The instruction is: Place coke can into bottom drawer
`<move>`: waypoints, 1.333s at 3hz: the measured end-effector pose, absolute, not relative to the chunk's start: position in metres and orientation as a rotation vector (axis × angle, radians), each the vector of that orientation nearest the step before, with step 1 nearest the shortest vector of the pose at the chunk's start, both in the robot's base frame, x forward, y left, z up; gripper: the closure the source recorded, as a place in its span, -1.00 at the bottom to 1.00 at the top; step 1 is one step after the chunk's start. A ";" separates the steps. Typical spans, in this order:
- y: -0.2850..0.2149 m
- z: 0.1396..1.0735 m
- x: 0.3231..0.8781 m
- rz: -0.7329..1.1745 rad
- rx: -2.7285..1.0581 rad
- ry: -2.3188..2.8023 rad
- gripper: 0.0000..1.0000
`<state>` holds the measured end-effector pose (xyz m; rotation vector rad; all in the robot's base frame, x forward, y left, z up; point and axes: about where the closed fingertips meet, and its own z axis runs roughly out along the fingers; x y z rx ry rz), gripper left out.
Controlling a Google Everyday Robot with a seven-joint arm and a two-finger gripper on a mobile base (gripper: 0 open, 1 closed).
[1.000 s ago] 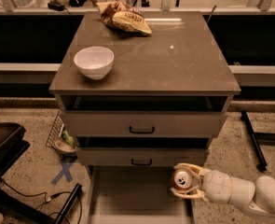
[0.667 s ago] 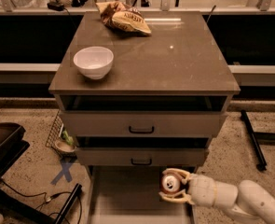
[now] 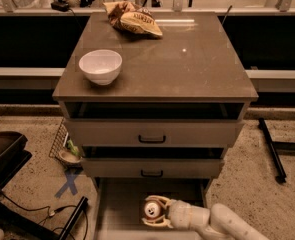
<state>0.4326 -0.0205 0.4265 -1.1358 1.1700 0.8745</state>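
Note:
Next, I release the coke can near the middle of the bottom drawer's inside (image 3: 142,219), slightly toward the blue X mark.
The coke can (image 3: 150,210), red with a silver top facing the camera, is held in my gripper (image 3: 153,212), whose pale fingers close around it. The gripper and its white arm reach in from the lower right. The can is over the pulled-out bottom drawer (image 3: 118,206), a wide shallow tray with a pale interior at the foot of the beige-grey cabinet (image 3: 187,64). I cannot tell whether the can touches the drawer floor.
A white bowl (image 3: 100,66) and a crumpled chip bag (image 3: 133,19) sit on the cabinet top. The two upper drawers with black handles (image 3: 152,139) are closed. A blue X mark (image 3: 68,184), a wire basket (image 3: 63,145) and cables lie on the floor at left.
The gripper with the coke can has moved left, from beside the drawer's right edge to over the bottom drawer's interior.

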 end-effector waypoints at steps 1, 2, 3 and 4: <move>0.020 0.366 0.440 0.947 -1.159 1.126 1.00; 0.062 0.304 0.452 1.029 -1.195 1.069 1.00; 0.062 0.303 0.453 1.029 -1.195 1.068 1.00; 0.055 0.274 0.455 1.036 -1.183 1.129 1.00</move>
